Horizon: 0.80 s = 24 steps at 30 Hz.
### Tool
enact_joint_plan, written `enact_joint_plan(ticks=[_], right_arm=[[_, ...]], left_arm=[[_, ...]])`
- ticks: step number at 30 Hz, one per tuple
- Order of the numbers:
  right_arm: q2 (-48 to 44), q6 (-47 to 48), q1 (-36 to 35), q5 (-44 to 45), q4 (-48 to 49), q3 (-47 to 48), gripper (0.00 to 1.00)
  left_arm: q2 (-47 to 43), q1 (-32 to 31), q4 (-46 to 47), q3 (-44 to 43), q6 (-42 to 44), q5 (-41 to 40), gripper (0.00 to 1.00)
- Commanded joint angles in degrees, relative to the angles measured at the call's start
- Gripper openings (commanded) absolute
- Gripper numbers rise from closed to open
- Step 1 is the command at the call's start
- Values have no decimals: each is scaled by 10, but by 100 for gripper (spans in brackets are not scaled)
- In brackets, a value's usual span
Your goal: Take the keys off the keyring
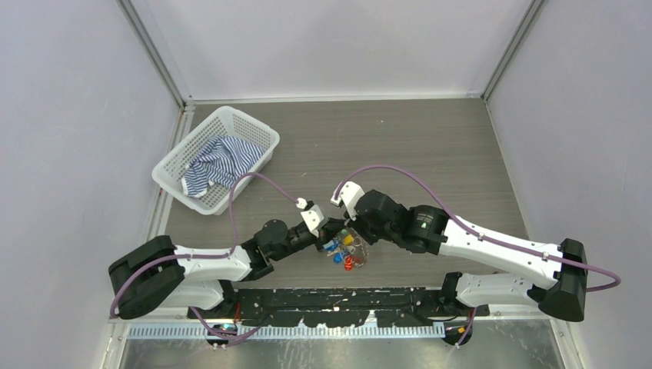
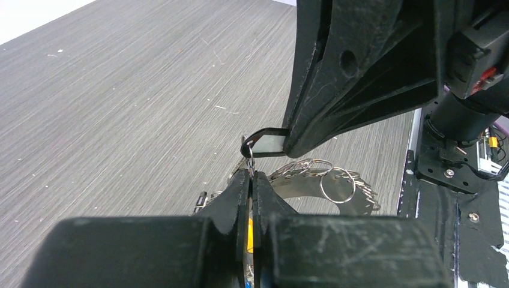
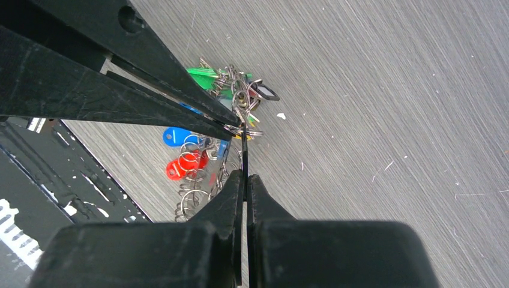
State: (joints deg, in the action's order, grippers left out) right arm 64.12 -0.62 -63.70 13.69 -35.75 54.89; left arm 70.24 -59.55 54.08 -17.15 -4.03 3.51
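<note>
Next, my right gripper puts the black tag down on the bare table point(image 1: 384, 207) point(image 3: 358, 142) beside the bunch, toward my right arm.
The keys point(image 1: 344, 250) hang bunched in the air below my two grippers, with green point(image 3: 203, 73), blue point(image 3: 176, 136) and red point(image 3: 180, 166) tags. The silvery jagged keyring point(image 2: 315, 193) hangs in the air beside the left fingers with loose split rings on it. My right gripper point(image 3: 245, 178) is shut on a black tag point(image 2: 267, 144), seen edge-on in its own view. My left gripper point(image 2: 251, 175) is shut on the thin wire ring that hangs from that tag. The two grippers point(image 1: 329, 233) point(image 1: 350, 228) meet tip to tip just above the bunch.
A white mesh basket point(image 1: 175, 163) with a striped blue and white cloth point(image 1: 221, 163) stands at the back left. The black base rail point(image 1: 346, 300) runs along the near edge, close to the keys. Grey walls enclose the table.
</note>
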Motion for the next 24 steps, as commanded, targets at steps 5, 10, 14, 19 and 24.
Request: enact_joint_plan(ticks=[5,10,14,19,24], right_arm=[[-33,-30,27,18,34,-21,1],[-35,-53,30,6,59,-58,1],[-39,-63,29,-1,74,-78,1],[-28,-60,28,-10,73,-81,1],[-24,-57,8,-25,91,-85,1]], left_arm=[[-61,2,29,15,10,-6,1],[-86,2,25,22,12,4,1],[-97,2,24,24,11,10,0],[-98,3,33,25,8,8,1],[-81,2,66,29,1,-7,1]])
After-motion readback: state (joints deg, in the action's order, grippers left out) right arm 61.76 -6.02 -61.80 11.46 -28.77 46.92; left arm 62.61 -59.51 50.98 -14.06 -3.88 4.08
